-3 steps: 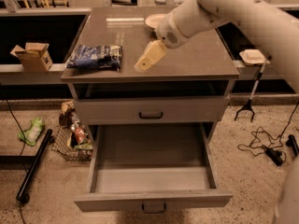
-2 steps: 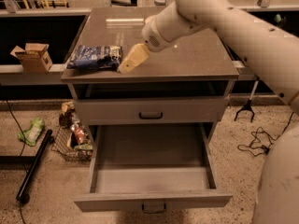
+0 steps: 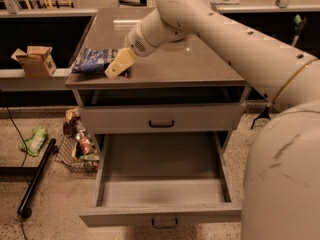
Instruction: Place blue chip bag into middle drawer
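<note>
The robot's gripper needs to close on the blue chip bag's end [image 3: 114, 57] nearest the robot's arm, to lift the bag off the cabinet top.
The blue chip bag [image 3: 94, 60] lies flat on the left part of the grey cabinet top [image 3: 190, 64], close to its front edge. My gripper [image 3: 118, 64] is low over the cabinet top at the bag's right end, touching or almost touching it. My arm reaches in from the right and covers the top's back right part. The middle drawer [image 3: 160, 186] is pulled out below; its plain grey tray holds nothing. Its front panel [image 3: 125, 215] with a small dark handle [image 3: 164, 222] faces me.
A shut grey drawer front [image 3: 205, 118] sits one level higher. On the floor to the left are a wire basket of packets [image 3: 79, 149], a green packet [image 3: 33, 140] and a black pole [image 3: 35, 178]. A cardboard box [image 3: 35, 60] stands on the left ledge.
My arm has swung left across the cabinet top, bringing the gripper from the middle of the top to the right end of the blue chip bag. The bag and the drawer have not moved.
</note>
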